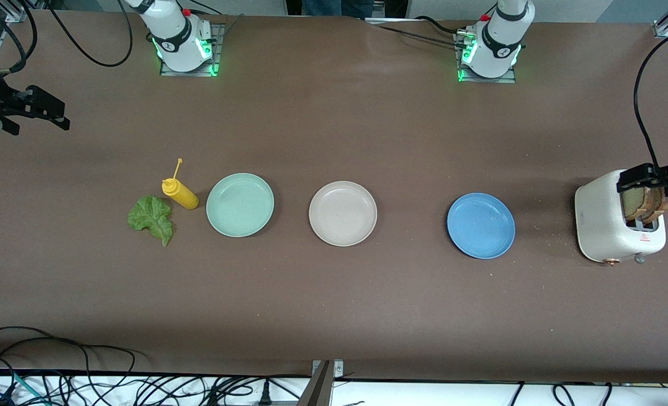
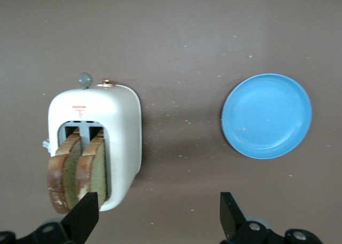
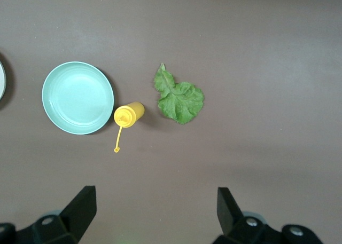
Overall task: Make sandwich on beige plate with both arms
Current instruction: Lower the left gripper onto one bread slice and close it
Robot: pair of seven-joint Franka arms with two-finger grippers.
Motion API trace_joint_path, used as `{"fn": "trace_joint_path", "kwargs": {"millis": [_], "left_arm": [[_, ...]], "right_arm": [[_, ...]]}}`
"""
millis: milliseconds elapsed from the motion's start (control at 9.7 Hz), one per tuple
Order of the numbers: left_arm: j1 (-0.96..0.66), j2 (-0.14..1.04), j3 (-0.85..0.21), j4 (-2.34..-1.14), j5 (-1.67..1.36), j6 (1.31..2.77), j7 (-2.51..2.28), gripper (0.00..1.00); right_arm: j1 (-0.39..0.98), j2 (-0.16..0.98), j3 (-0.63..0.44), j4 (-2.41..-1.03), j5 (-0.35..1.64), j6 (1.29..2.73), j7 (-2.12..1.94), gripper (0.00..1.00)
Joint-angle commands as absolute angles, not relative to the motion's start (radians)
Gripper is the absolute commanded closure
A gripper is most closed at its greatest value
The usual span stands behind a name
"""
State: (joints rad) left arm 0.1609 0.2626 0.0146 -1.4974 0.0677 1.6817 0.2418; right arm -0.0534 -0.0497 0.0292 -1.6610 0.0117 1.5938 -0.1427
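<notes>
I need to close my left gripper on the top crust of the bread slice [image 1: 647,193] [image 2: 85,183] that stands in the toaster slot nearer the blue plate.
The beige plate [image 1: 343,213] lies bare at the table's middle. Two tan bread slices [image 1: 642,203] stand in the slots of a white toaster [image 1: 610,225] at the left arm's end; they also show in the left wrist view [image 2: 77,172]. A green lettuce leaf [image 1: 151,218] lies on the table toward the right arm's end and shows in the right wrist view [image 3: 179,99]. My left gripper [image 1: 652,176] hangs open and empty over the toaster [image 2: 115,132], and shows in its own wrist view [image 2: 159,217]. My right gripper [image 1: 38,107] is open and empty, up over the right arm's end [image 3: 155,212].
A mint green plate [image 1: 239,204] lies between the lettuce and the beige plate, and a yellow squeeze bottle [image 1: 180,193] lies beside it. A blue plate [image 1: 481,225] lies between the beige plate and the toaster. Cables run along the table's front edge.
</notes>
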Motion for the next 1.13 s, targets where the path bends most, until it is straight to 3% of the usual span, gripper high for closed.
{"fn": "trace_joint_path", "kwargs": {"millis": [0,1031], "left_arm": [[0.187,0.272,0.008,-1.544,0.117,1.751,0.290,0.00],[0.301,0.256,0.008,-1.807,0.118,2.052,0.388,0.00]], "right_arm": [[-0.055,-0.044,0.029,-1.637,0.025,1.571,-0.133,0.00],[-0.057,-0.043,0.028,-1.637,0.025,1.571,-0.135,0.00]]}}
